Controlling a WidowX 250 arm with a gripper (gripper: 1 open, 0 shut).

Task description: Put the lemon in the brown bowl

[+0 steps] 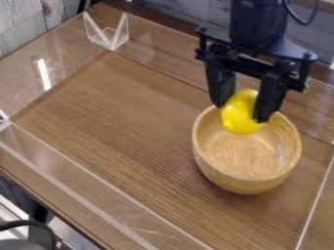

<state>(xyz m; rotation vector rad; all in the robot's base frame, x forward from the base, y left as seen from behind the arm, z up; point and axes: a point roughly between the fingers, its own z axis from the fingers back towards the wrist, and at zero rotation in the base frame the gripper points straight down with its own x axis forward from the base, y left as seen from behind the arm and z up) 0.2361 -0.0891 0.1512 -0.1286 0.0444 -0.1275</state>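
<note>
My gripper should release the lemon on the middle of the brown bowl's bottom (pixel 249 145).
The lemon (pixel 239 114) is a small bright yellow fruit held between the two black fingers of my gripper (pixel 243 109), which is shut on it and points straight down. It hangs over the far rim of the brown bowl (pixel 247 150), a round light-brown wooden bowl on the right side of the table. The lemon's lower part sits just inside the bowl's opening, above the bowl's floor. The bowl holds nothing else.
The wooden tabletop (pixel 117 107) is ringed by low clear plastic walls (pixel 53 64). A clear plastic bracket (pixel 107 32) stands at the far left corner. The bowl sits close to the right wall.
</note>
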